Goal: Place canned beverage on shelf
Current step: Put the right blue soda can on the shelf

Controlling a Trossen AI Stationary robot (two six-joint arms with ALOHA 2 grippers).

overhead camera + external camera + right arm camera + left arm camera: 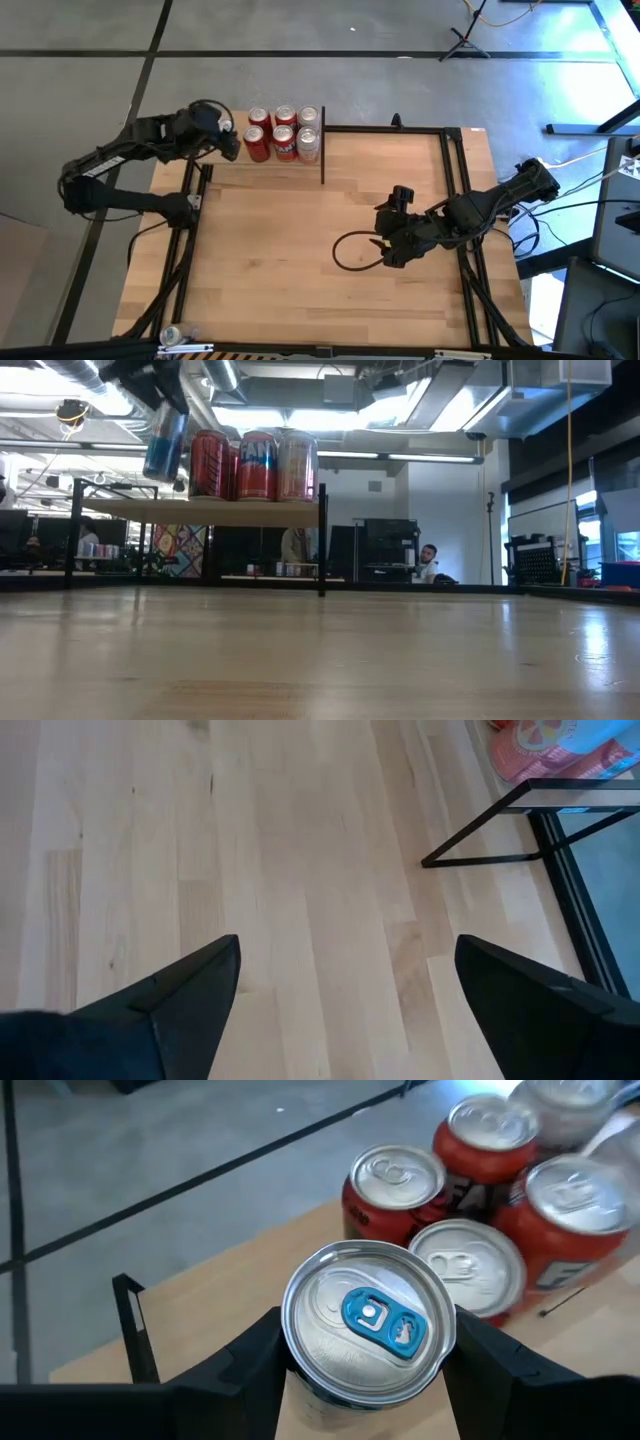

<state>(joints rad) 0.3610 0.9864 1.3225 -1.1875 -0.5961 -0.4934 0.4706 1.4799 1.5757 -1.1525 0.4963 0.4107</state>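
Next, my left gripper sets the silver-blue can down and lets go of it on the shelf board (240, 138) (318, 1310), beside the nearest red can of the back row.
The shelf (275, 170) is a light-wood board on thin black posts at the table's far left; the low view shows it (250, 510) raised above the tabletop. Several red and silver cans (283, 133) stand upright on its far right part. My left gripper (228, 140) is shut on a silver-blue can with a blue tab (368, 1323), just left of those cans. In the low view this can (164, 440) hangs above the board's left part. My right gripper (383, 250) is open and empty over the tabletop at the right; it also shows in the right wrist view (345, 970). My left gripper pinches the can's side wall just below its top rim (292, 1360) between its two fingers, one on each side. The fingers (250, 1360) come from the table's left, slanting down. The can is lifted clear of the shelf board, slightly tilted, its top up.
A black cable loop (352, 250) on my right arm sticks out in the air above the tabletop by my right gripper. A black post (323, 150) marks the shelf's right end. A small can (172, 335) lies at the table's near left edge. People (428, 560) sit in the room beyond.
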